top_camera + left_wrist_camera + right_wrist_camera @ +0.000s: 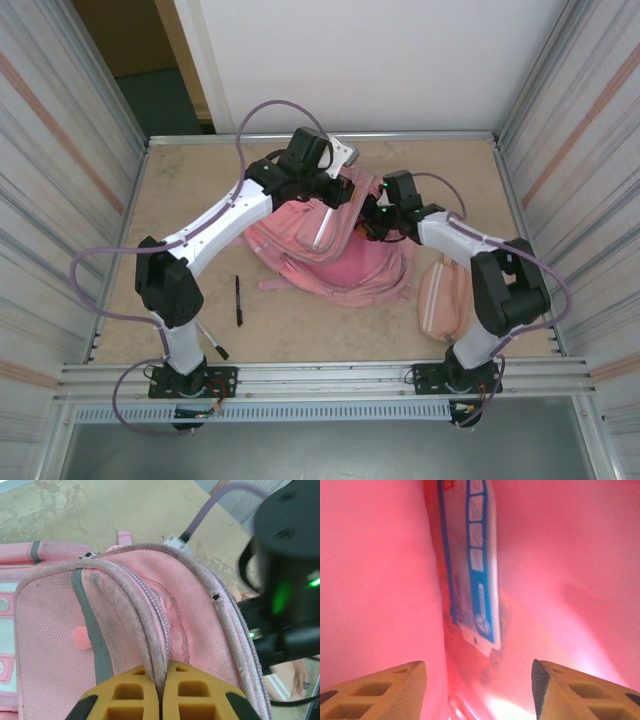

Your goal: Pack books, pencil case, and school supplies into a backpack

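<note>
Next, my left gripper lets go of the backpack's zipped rim lower down and a little farther outward than it is now.
The pink backpack [335, 262] lies in the middle of the table with its top opening held up. My left gripper [160, 682] is shut on the backpack's [125, 625] zipped rim; from above the left gripper [338, 193] sits at the bag's far edge. My right gripper [479, 680] is open inside the backpack's pink lining [375, 580], and the blue-and-white packet [475, 575] lies free just ahead of its fingertips. The right gripper [373, 226] reaches into the opening. The pencil case [443, 297] lies right of the bag. A black pen and a white one with a black end lie to the left. The books are out of view.
Metal walls enclose the table [200, 200] on the left, right and back. The right arm's black wrist [287, 575] stands close beside the backpack's top in the left wrist view. Bare tabletop stretches in front of the bag.
</note>
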Robot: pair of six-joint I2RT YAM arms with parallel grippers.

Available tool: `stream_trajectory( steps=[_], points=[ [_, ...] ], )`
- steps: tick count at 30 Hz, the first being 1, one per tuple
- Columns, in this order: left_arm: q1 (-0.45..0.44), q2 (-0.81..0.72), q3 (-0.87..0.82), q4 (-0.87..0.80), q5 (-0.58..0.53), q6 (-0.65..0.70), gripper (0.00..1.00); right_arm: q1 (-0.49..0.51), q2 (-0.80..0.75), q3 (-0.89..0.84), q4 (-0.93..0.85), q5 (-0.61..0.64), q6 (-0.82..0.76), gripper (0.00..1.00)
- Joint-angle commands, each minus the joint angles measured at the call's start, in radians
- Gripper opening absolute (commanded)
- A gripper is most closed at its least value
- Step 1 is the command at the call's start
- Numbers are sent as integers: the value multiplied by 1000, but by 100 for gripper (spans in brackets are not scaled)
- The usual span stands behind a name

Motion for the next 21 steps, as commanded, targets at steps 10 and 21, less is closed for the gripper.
stream_trajectory(
  steps=[10,21],
  points=[
    [34,40,-61,150,-85,160,0,-122,-354,-207,-337,-26,-255,57],
    [27,170,-78,55,-208,600,0,-368,-790,-280,-772,448,-375,72]
  ],
)
